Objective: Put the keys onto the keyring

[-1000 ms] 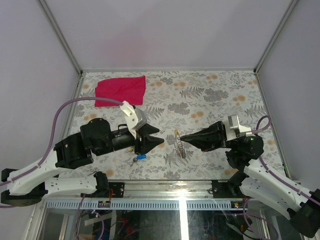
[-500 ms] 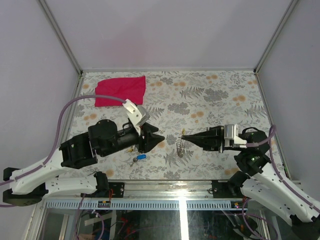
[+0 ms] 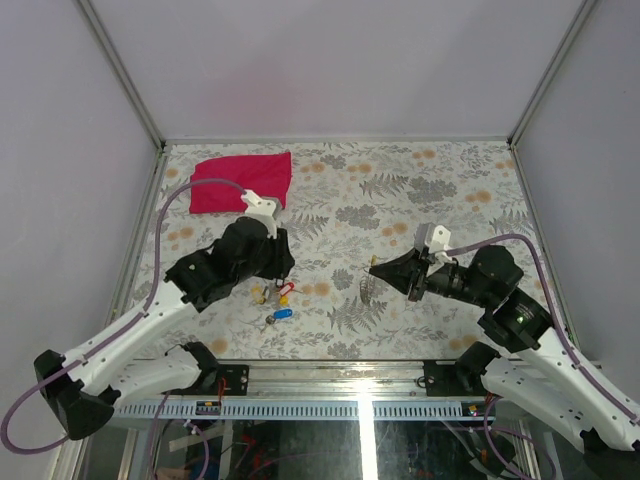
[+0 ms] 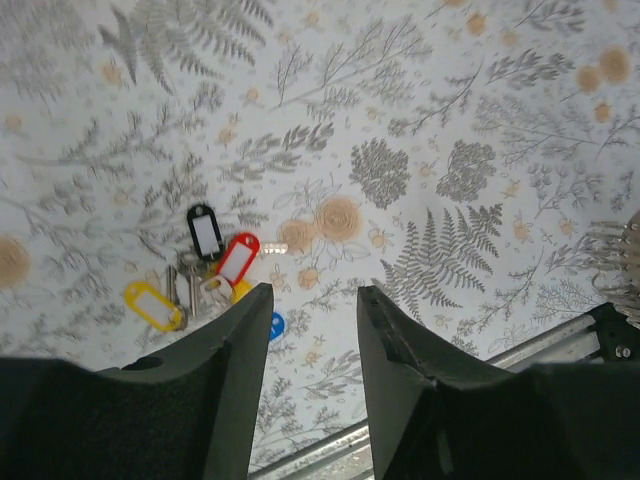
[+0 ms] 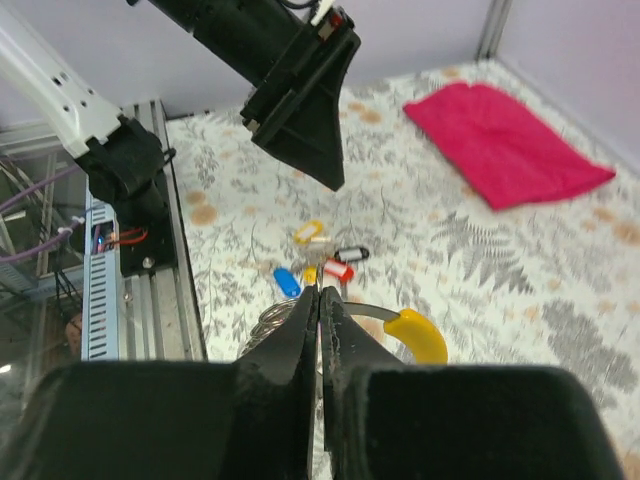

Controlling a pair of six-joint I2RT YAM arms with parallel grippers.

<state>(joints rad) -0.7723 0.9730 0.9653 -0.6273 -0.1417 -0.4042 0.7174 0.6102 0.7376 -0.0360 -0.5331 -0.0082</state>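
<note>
The head of the key [image 3: 271,319] with the blue tag, joined to it by a small ring, should be gripped next by my left gripper at that joint.
The keys [image 4: 215,265] lie bunched on the floral table, with black, red and yellow tags, and a blue one [image 4: 275,324] just beside them. My left gripper [image 4: 313,300] hangs open above them, pointing down, with nothing between its fingers. In the top view the keys [image 3: 274,294] show just below the left gripper [image 3: 278,268]. My right gripper [image 5: 321,297] is shut on the thin keyring [image 5: 262,326], whose chain dangles under it. The whisk's yellow handle end sticks out beside the right fingers. The right gripper [image 3: 376,272] sits right of the keys.
A red cloth [image 3: 241,180] lies at the back left of the table. The metal rail [image 3: 330,372] runs along the near edge. Grey walls with aluminium posts [image 3: 120,70] close in the sides and back.
The left arm has swung from lying level to pointing down over the keys, uncovering them. The right gripper has drifted slightly right and back, still holding the keyring.
</note>
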